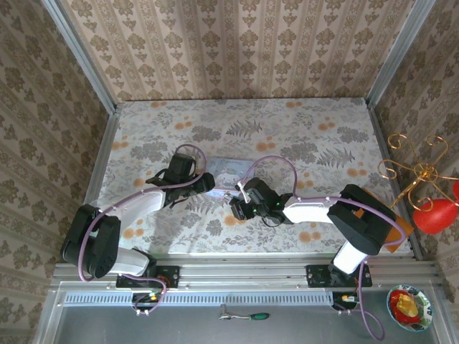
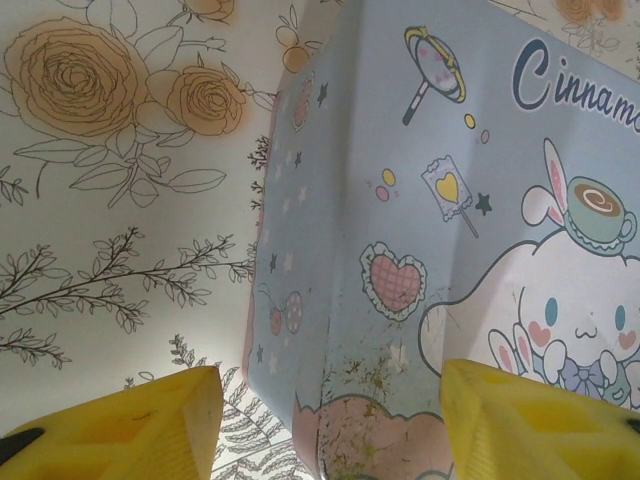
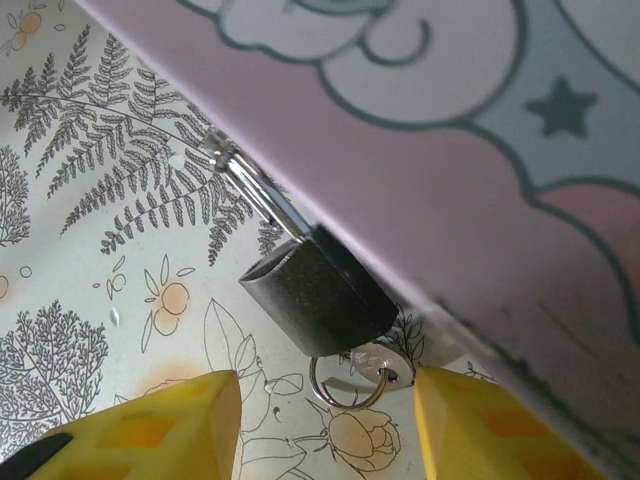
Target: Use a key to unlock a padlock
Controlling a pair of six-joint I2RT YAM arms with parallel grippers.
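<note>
The open shackle still hooks the tin's clasp; my right gripper needs to grip the padlock's dark body (image 3: pixel 325 298) and work it free.
The padlock (image 3: pixel 318 296), small and dark with a silvery shackle (image 3: pixel 252 185), hangs on the edge of a pale-blue cartoon-printed tin (image 3: pixel 480 170). A silvery key (image 3: pixel 378 362) with a wire ring (image 3: pixel 338 390) sticks out of the padlock's underside. My right gripper (image 3: pixel 325 430) is open just behind the key, and its yellow fingers (image 3: pixel 150 430) touch nothing. Seen from above, this gripper (image 1: pixel 234 206) sits at the tin's near edge. My left gripper (image 2: pixel 330 440) is open and straddles a corner of the tin (image 2: pixel 450 230); tablecloth shows between its left finger (image 2: pixel 130 430) and the tin.
The tin (image 1: pixel 228 170) lies mid-table on a floral cloth (image 1: pixel 323 136), with patterned walls on three sides. A gold wire stand (image 1: pixel 419 172) and a red object (image 1: pixel 434 215) stand off the table's right edge. A green-handled tool (image 1: pixel 247 315) lies in front of the arm bases.
</note>
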